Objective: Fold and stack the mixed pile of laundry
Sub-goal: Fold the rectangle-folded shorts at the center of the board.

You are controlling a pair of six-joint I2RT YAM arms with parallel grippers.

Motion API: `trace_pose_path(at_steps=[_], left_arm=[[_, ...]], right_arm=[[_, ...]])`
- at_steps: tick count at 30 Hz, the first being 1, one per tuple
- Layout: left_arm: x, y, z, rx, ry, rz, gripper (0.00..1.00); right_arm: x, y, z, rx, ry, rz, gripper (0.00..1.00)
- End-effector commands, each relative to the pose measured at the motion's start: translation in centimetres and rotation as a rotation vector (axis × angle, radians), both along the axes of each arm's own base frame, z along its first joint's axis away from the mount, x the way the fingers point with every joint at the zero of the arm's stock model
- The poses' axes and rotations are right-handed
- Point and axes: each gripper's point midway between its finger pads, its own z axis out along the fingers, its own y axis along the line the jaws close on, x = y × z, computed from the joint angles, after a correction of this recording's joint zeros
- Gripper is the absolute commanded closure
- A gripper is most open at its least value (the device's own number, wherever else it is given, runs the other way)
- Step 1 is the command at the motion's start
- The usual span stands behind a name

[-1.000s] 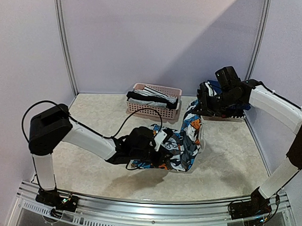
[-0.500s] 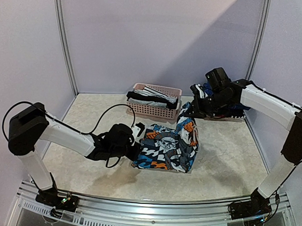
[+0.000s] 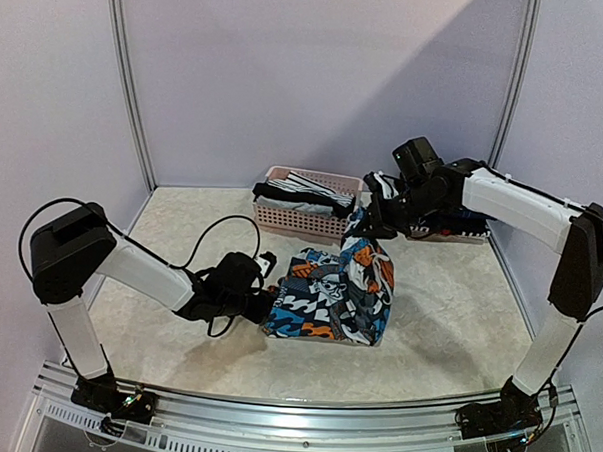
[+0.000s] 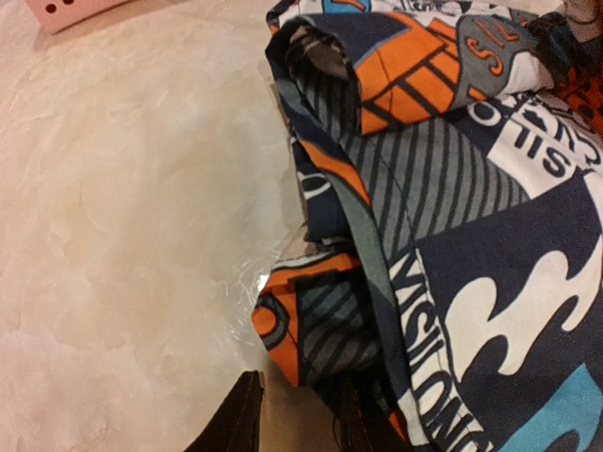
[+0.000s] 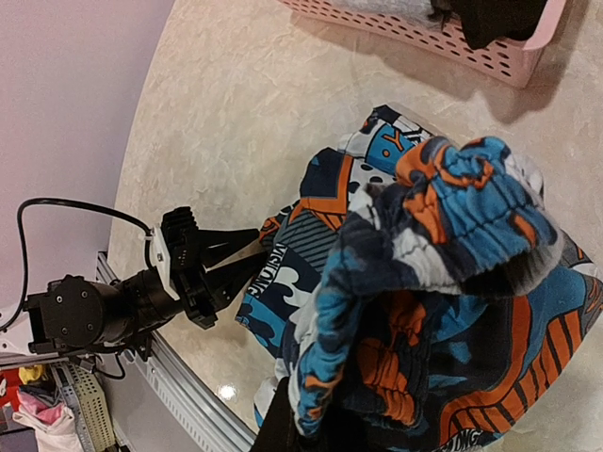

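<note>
My right gripper needs to release the lifted cloth onto the patterned garment's far corner [image 3: 298,260] [image 5: 341,162], the one that is nearest to my left gripper.
The orange-blue-black-white patterned garment [image 3: 328,299] [image 4: 452,188] lies mostly flat mid-table. My right gripper [image 3: 368,225] [image 5: 325,428] is shut on its far right corner, and holds that bunched part [image 5: 443,207] lifted above the rest. My left gripper [image 3: 266,298] [image 4: 297,400] [image 5: 240,259] lies low at the garment's left edge. Its jaws stand apart with bare table between them, and the right finger is tucked against the cloth's hem. Striped, plain black and grey pieces [image 3: 305,191] fill the pink basket [image 3: 307,223].
The pink slatted basket [image 5: 495,52] [image 4: 66,9] stands at the back centre, just beyond the garment. A stack of dark folded clothes [image 3: 460,225] sits at the back right, partly hidden by my right arm. Walls close the table on three sides.
My left gripper has come down and drawn back to the left, and the garment now lies spread on the table. My right gripper has moved left with the held corner.
</note>
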Motion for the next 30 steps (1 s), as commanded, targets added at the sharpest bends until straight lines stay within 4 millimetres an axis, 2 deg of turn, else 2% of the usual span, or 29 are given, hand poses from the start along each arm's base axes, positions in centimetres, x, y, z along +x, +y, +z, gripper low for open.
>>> trace_pose_path(at_steps=[1,8,16,24,30], left_arm=[[0.1,0.3,-1.3,-0.002,0.031,0.008,0.71],[-0.1,-0.8,-2.3,-0.026,0.059,-0.027,0.72],[-0.2,-1.6,-2.9,-0.052,0.077,-0.049,0.72],[-0.4,-1.8,-3.5,-0.055,0.091,-0.06,0.72],[-0.4,-1.7,-3.8,-0.053,0.094,-0.057,0.72]], right_arm=[[0.4,1.7,0.6,0.031,-0.021,0.03,1.0],[0.5,3.5,-0.3,0.047,-0.003,0.041,1.0],[0.6,6.6,-1.9,0.077,0.036,0.074,1.0],[0.7,9.4,-3.6,0.109,0.078,0.108,1.0],[-0.1,11.4,-4.6,0.118,0.105,0.146,1.0]])
